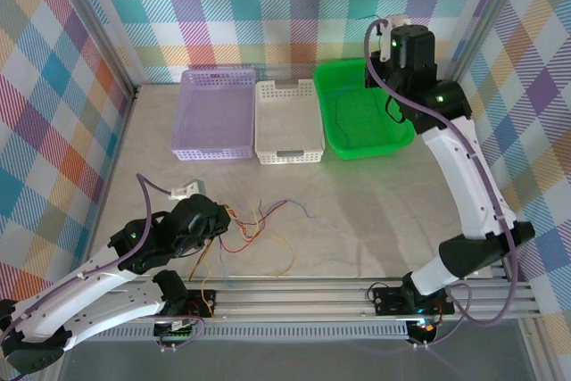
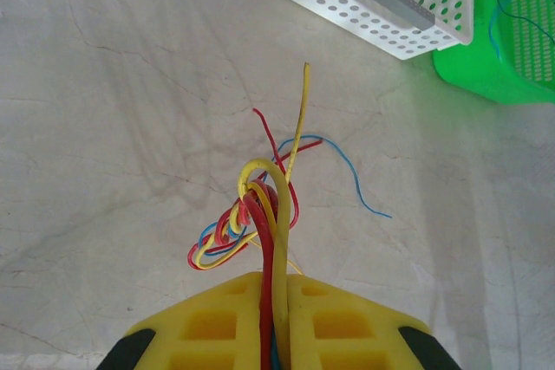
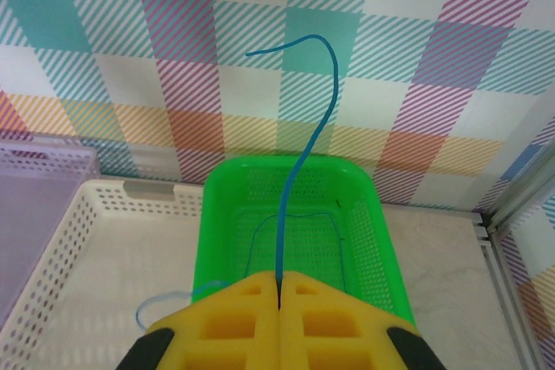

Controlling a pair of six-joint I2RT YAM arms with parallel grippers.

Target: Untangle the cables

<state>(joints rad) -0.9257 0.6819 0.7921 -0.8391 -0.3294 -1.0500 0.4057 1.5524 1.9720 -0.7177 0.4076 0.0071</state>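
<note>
The robot's right gripper should set the blue cable down on the green basket's bottom, toward the white basket [image 1: 351,123].
The cables [image 1: 259,225] lie as a loose red, yellow and blue tangle on the table near its front left. My left gripper [image 2: 275,279] is shut on a red and a yellow strand, with a bit of blue between the pads. The knot [image 2: 247,218] hangs just beyond its fingertips, and a blue strand [image 2: 351,171] trails off to the right. My right gripper [image 3: 279,282] is shut on a single blue cable [image 3: 305,140] that rises in a curve above the green basket [image 3: 286,165]. Another thin blue cable [image 3: 258,240] lies inside that basket.
Three baskets stand in a row at the back: purple [image 1: 214,113], white [image 1: 287,153] and green [image 1: 366,151]. The right arm's wrist [image 1: 412,49] hangs over the green basket's far corner. Checked walls close in the back and sides.
</note>
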